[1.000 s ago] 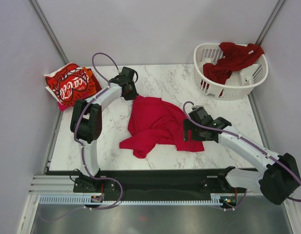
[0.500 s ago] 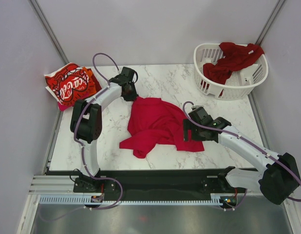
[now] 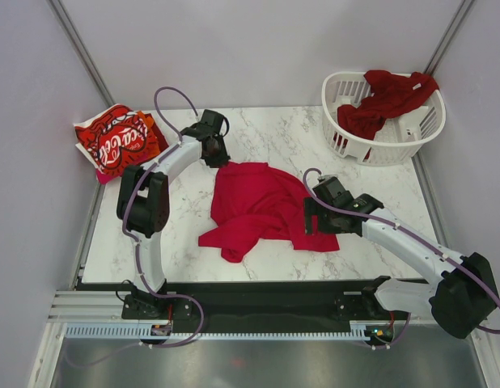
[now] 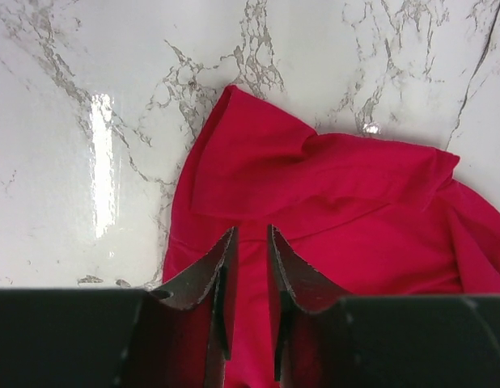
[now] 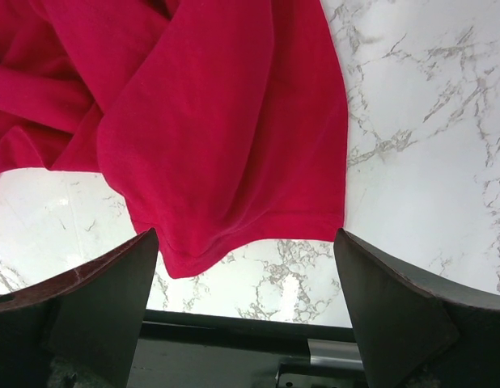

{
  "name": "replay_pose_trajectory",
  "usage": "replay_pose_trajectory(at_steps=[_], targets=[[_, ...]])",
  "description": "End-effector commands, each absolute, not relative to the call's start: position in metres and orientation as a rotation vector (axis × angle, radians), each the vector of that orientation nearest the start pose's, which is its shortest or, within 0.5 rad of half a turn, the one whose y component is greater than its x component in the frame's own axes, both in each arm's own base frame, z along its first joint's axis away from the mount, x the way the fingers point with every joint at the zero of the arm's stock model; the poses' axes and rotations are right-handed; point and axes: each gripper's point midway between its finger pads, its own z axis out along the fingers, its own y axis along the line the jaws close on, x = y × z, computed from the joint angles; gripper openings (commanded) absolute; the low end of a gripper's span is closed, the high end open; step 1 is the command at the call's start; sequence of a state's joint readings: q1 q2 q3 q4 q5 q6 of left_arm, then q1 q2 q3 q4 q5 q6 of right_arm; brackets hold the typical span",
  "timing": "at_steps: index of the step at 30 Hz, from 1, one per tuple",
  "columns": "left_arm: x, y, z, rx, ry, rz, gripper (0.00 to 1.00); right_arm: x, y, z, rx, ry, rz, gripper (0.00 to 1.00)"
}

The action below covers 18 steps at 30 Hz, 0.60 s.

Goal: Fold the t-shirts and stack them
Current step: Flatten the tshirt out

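Note:
The bright red t-shirt's folded flap lies just ahead of the left gripper's slightly open fingers, so the robot should lower them and pinch the flap's edge (image 4: 250,217) before lifting.
A plain bright red t-shirt (image 3: 262,206) lies crumpled mid-table. My left gripper (image 3: 220,158) hovers at its far left corner. In the left wrist view the jaws (image 4: 250,230) stand a narrow gap apart over the cloth (image 4: 331,194), holding nothing that I can see. My right gripper (image 3: 314,221) is wide open at the shirt's near right hem (image 5: 226,162), empty (image 5: 246,236). A Coca-Cola t-shirt (image 3: 114,141) tops a folded pile at the far left. A dark red t-shirt (image 3: 386,99) hangs in the basket.
The white slatted laundry basket (image 3: 347,137) stands at the far right corner. The folded pile sits at the table's left edge, with orange (image 3: 155,129) and pink edges showing. The black rail (image 3: 258,295) runs along the near edge. Grey walls surround the table.
My left gripper has drawn back slightly toward the far left from the shirt's corner. The shirt and the right arm have hardly moved.

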<state>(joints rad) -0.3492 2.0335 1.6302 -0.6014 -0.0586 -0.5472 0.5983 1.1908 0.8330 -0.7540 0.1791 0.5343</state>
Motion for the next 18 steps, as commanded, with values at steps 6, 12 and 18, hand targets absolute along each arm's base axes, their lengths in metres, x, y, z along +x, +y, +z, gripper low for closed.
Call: replay_pose_trajectory(at_steps=[6, 12, 18], targets=[[0.472, -0.182, 0.09, -0.201, 2.554, -0.244, 0.42, 0.22, 0.135, 0.09, -0.036, 2.634, 0.135, 0.98], [0.481, -0.194, 0.075, -0.161, 2.572, -0.244, 0.46, 0.22, 0.136, 0.089, -0.043, 2.634, 0.136, 0.98], [0.484, -0.202, 0.059, -0.151, 2.596, -0.249, 0.44, 0.22, 0.136, 0.088, -0.041, 2.639, 0.131, 0.98]])
